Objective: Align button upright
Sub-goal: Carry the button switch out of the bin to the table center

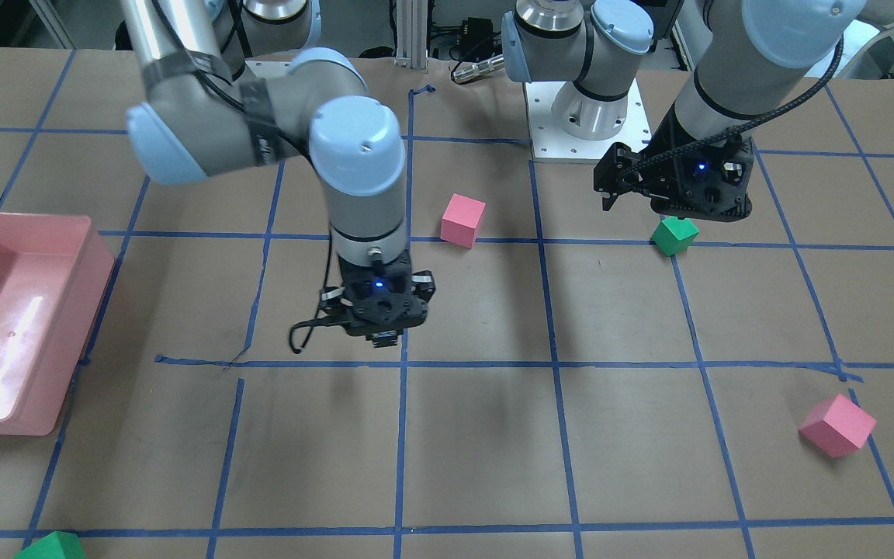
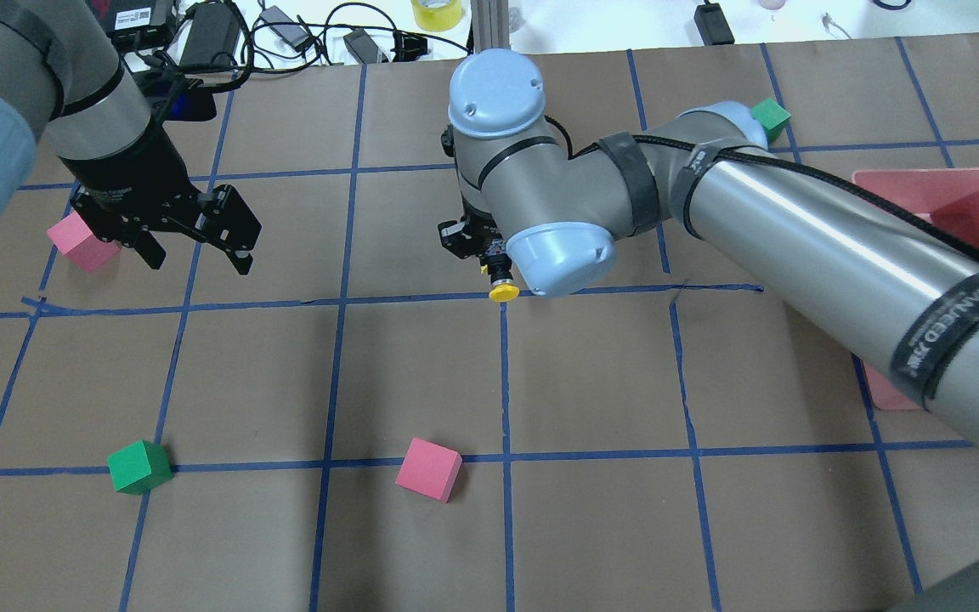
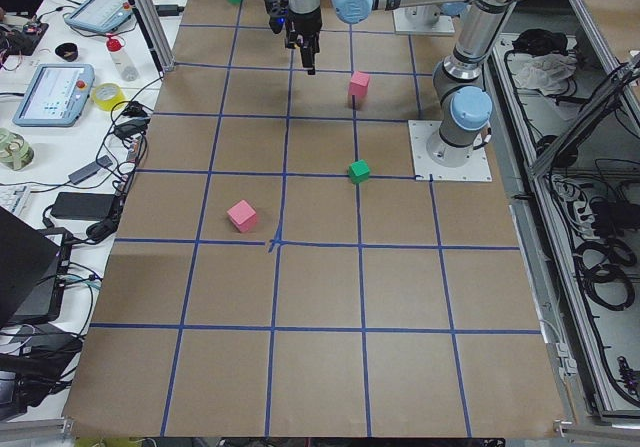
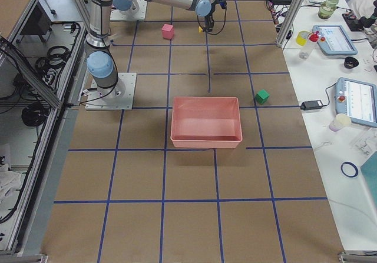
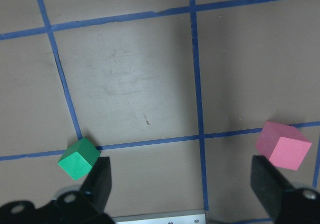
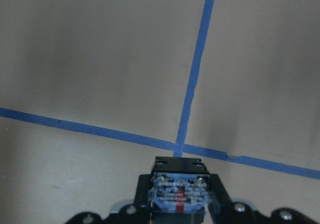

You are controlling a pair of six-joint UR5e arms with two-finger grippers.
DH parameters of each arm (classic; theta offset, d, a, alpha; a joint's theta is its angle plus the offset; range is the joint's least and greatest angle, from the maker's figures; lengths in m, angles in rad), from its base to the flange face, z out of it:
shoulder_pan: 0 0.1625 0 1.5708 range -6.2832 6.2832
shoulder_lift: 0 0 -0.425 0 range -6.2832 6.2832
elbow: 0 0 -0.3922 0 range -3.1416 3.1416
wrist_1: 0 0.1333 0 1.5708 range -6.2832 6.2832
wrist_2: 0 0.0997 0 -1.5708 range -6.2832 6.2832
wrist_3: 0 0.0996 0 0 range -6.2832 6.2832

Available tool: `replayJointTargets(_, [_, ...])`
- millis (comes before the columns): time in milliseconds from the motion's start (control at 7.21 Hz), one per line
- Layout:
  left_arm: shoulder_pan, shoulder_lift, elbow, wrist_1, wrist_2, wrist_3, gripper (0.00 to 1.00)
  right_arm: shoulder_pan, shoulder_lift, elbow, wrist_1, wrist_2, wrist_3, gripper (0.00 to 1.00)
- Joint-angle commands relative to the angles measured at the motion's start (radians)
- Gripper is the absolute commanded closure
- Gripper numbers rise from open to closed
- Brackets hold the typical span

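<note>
Next, I release the button, now hanging above the table's middle, with my right gripper so that it lies on its side on the table [image 1: 423, 354] [image 6: 148, 154], beside the blue tape crossing.
My right gripper [image 2: 489, 255] points down at the table's middle and is shut on the button [image 2: 502, 289]. The yellow cap pokes out below the fingers. In the right wrist view the button [image 6: 179, 186] shows its black body and whitish terminal end between the jaws of the right gripper [image 6: 179, 206], just above a blue tape crossing. In the front view the right gripper [image 1: 385, 330] hangs above the table. My left gripper [image 2: 196, 253] is open and empty, with its fingers [image 5: 100, 181] spread over bare table.
A pink cube [image 2: 82, 242] lies beside the left gripper. A green cube [image 2: 139, 466] and a pink cube [image 2: 428, 469] lie nearer the robot. Another green cube [image 2: 770, 119] sits behind the right arm. A pink bin [image 2: 974, 200] stands at the right.
</note>
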Motion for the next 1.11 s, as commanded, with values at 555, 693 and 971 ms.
replayJointTargets(555, [-0.002, -0.001, -0.002, 0.0, -0.013, 0.0, 0.0, 0.026, 0.097, 0.046, -0.094, 0.032, 0.016, 1.0])
replayJointTargets(693, [-0.002, -0.001, -0.001, 0.002, -0.005, -0.008, 0.0, 0.024, 0.097, 0.063, -0.106, 0.02, 0.014, 1.0])
replayJointTargets(971, [-0.002, 0.005, 0.002, 0.002, -0.002, -0.002, 0.0, 0.024, 0.098, 0.094, -0.157, 0.017, 0.016, 1.0])
